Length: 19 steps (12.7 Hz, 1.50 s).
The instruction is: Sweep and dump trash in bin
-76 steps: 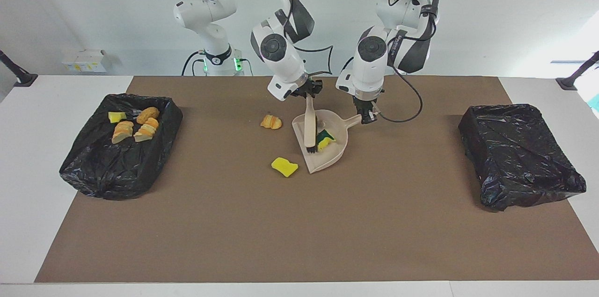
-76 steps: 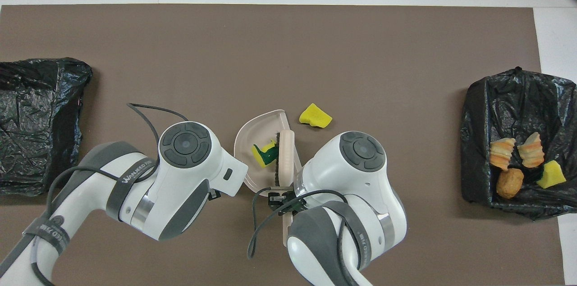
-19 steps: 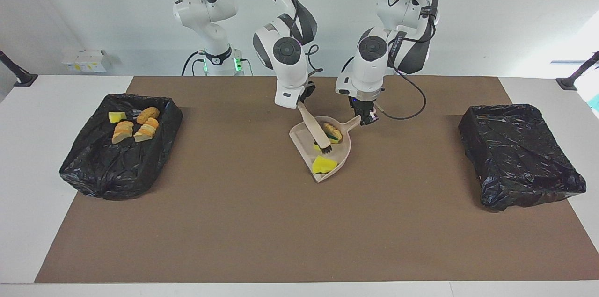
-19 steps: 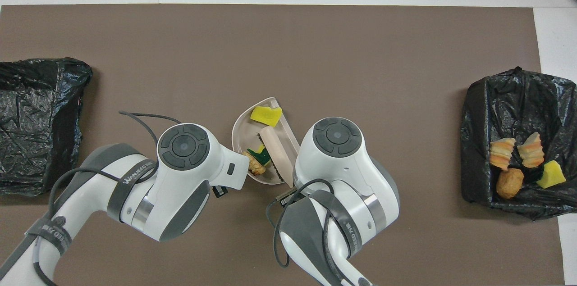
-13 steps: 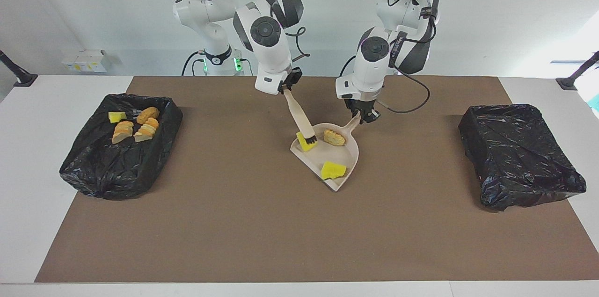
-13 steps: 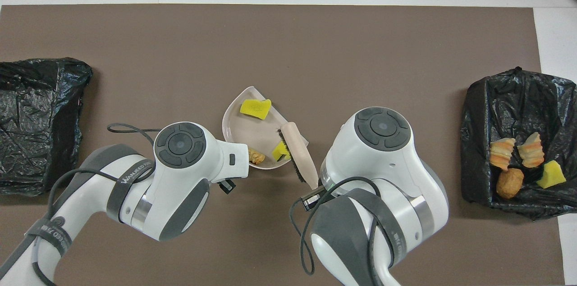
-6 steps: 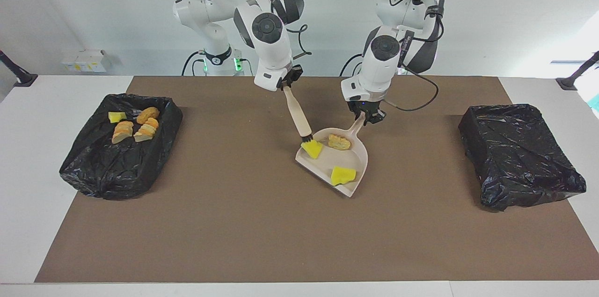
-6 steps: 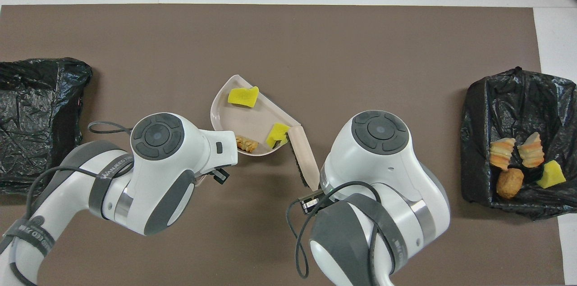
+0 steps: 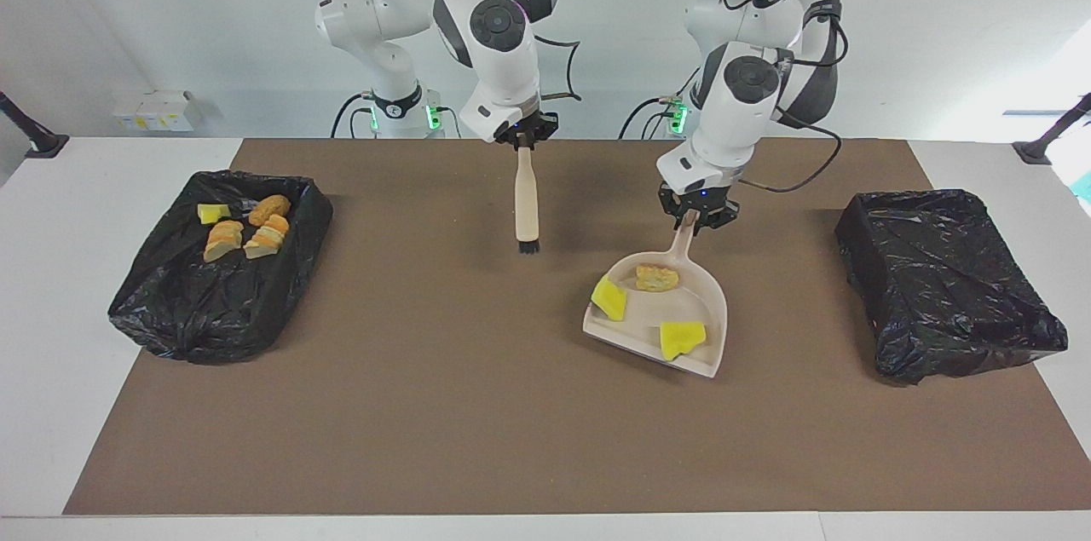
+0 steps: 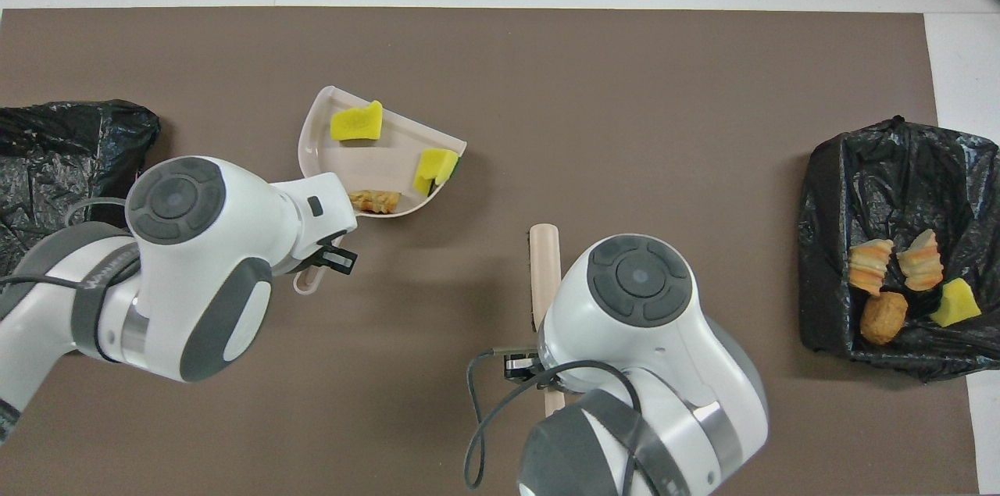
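Note:
Next, I set the brush on the bare brown mat (image 10: 475, 401) between my two arms, using my right gripper.
My left gripper (image 9: 699, 215) (image 10: 332, 254) is shut on the handle of the beige dustpan (image 9: 720, 328) (image 10: 367, 160), held level above the mat. Three pieces of trash lie in the pan: a yellow sponge chunk (image 9: 682, 338) (image 10: 356, 123), a green-and-yellow sponge (image 9: 609, 298) (image 10: 435, 168) and a bread-like piece (image 9: 657, 277) (image 10: 373, 201). My right gripper (image 9: 526, 135) (image 10: 525, 365) is shut on the brush (image 9: 528, 200) (image 10: 543, 262), which hangs bristles down over the mat's middle, apart from the pan. The black-lined bin (image 9: 946, 285) (image 10: 62, 191) at the left arm's end shows no trash.
A second black-lined bin (image 9: 170, 311) (image 10: 883, 168) at the right arm's end holds several scraps (image 9: 247, 230) (image 10: 891, 277). A brown mat (image 9: 426, 405) covers the table between the bins.
The left arm has carried the dustpan with its three pieces toward the left arm's end. The right arm has pulled the brush off the pan, and it is now held roughly level, pointing away from the robot.

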Available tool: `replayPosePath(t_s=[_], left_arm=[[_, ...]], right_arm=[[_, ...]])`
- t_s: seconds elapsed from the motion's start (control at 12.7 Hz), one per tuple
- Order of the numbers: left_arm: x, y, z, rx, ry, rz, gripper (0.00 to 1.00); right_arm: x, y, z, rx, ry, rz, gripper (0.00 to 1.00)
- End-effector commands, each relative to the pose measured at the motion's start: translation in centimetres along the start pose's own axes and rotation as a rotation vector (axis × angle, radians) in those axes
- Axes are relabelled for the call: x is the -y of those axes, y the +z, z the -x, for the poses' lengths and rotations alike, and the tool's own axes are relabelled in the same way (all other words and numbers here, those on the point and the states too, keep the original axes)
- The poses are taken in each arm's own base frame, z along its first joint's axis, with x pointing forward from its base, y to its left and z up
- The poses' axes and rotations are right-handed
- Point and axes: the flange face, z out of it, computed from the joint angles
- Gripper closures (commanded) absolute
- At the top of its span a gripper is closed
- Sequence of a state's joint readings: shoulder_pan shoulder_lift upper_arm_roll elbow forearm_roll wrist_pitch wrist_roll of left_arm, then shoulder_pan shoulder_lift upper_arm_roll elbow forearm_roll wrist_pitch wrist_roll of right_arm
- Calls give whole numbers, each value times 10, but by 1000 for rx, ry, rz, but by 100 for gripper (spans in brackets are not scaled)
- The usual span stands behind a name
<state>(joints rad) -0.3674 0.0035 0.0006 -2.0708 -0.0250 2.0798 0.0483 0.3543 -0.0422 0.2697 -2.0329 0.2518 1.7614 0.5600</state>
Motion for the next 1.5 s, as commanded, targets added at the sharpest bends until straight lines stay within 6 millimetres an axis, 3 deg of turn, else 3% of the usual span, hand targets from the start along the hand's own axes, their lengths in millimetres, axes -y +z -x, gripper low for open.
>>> replayPosePath(t_s=[0.0,0.16,0.39,0.71,0.87,0.95,1.11,1.18,1.26,1.42], left_arm=[[39,-37,-2,-41,-76,8,100],[78,-54,0,-58,-137,3,100],[137,-96,8,-71,-155,-5,100],[210,-122,41,-70,-147,-14,100],[261,-131,71,-45,-97,-10,100],[298,-135,97,-48,-72,-18,100],[350,-145,137,-64,11,-56,100],[367,-150,149,-71,27,-70,100],[382,-152,162,-60,7,-88,100],[397,-155,181,-29,7,-121,100]], right_arm=[[9,36,38,-27,20,20,100],[27,52,56,-32,33,35,100],[42,81,67,-70,-5,23,100],[69,112,79,-73,-1,6,100],[85,137,78,-84,23,-7,100],[87,144,76,-85,22,-10,100],[87,149,73,-81,18,-9,100],[86,149,68,-77,30,-9,81],[88,147,66,-75,32,-9,1],[92,132,65,-71,22,2,0]])
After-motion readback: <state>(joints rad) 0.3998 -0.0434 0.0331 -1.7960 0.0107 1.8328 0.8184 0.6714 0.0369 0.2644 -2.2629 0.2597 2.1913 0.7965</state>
